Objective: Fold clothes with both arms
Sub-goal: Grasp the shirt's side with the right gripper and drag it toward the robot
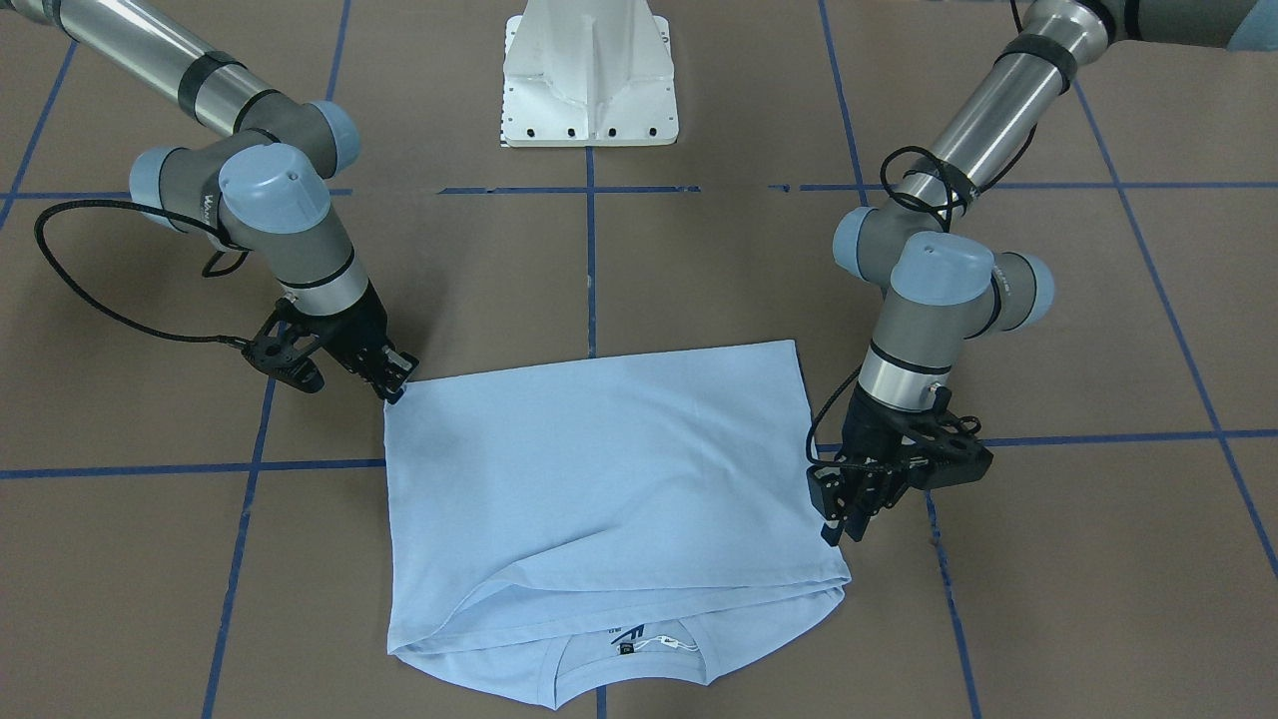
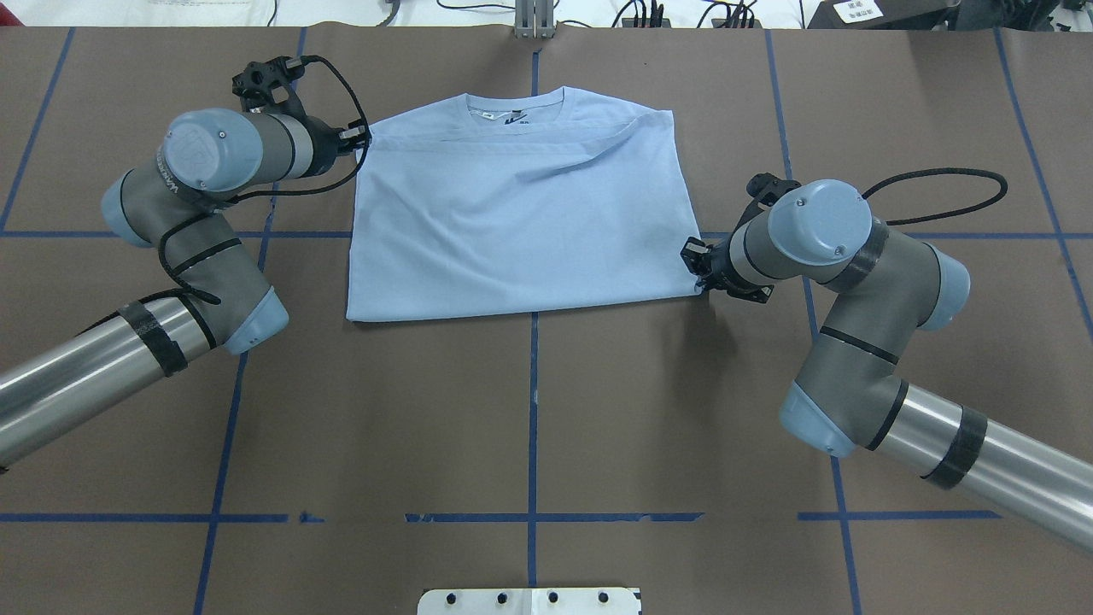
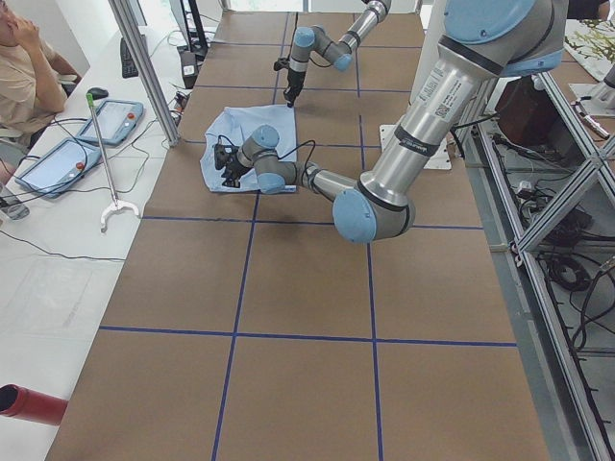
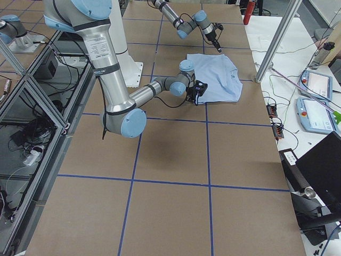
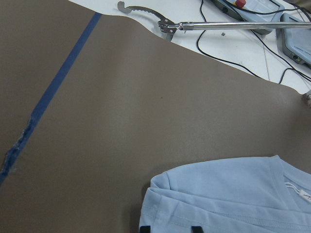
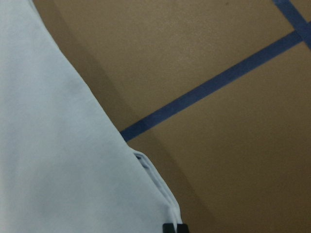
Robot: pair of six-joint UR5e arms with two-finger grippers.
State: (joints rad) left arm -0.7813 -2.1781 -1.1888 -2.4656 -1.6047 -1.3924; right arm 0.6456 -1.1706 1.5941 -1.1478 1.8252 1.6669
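Note:
Next, my right gripper lets go of the light blue T-shirt's corner on the brown table (image 1: 408, 143) next to the white pedestal base.
The light blue T-shirt (image 1: 599, 469) (image 2: 521, 222) lies folded flat on the brown table, collar and dark label (image 1: 627, 649) on the side away from the robot. My left gripper (image 2: 363, 137) (image 1: 844, 514) is low at the far left shoulder corner. In the left wrist view its fingertips (image 5: 143, 228) stand apart over the shirt's edge (image 5: 228, 194), open. My right gripper (image 2: 696, 265) (image 1: 396, 387) sits at the near right corner. The right wrist view shows its tips close together on that corner (image 6: 172, 218).
The white pedestal base (image 1: 589, 80) stands at the robot's side of the table. Blue tape lines (image 2: 533, 410) cross the brown surface. Beyond the far edge lie a metal grabber tool (image 5: 218, 24) and control pendants (image 3: 106, 120); a person (image 3: 24, 58) sits there.

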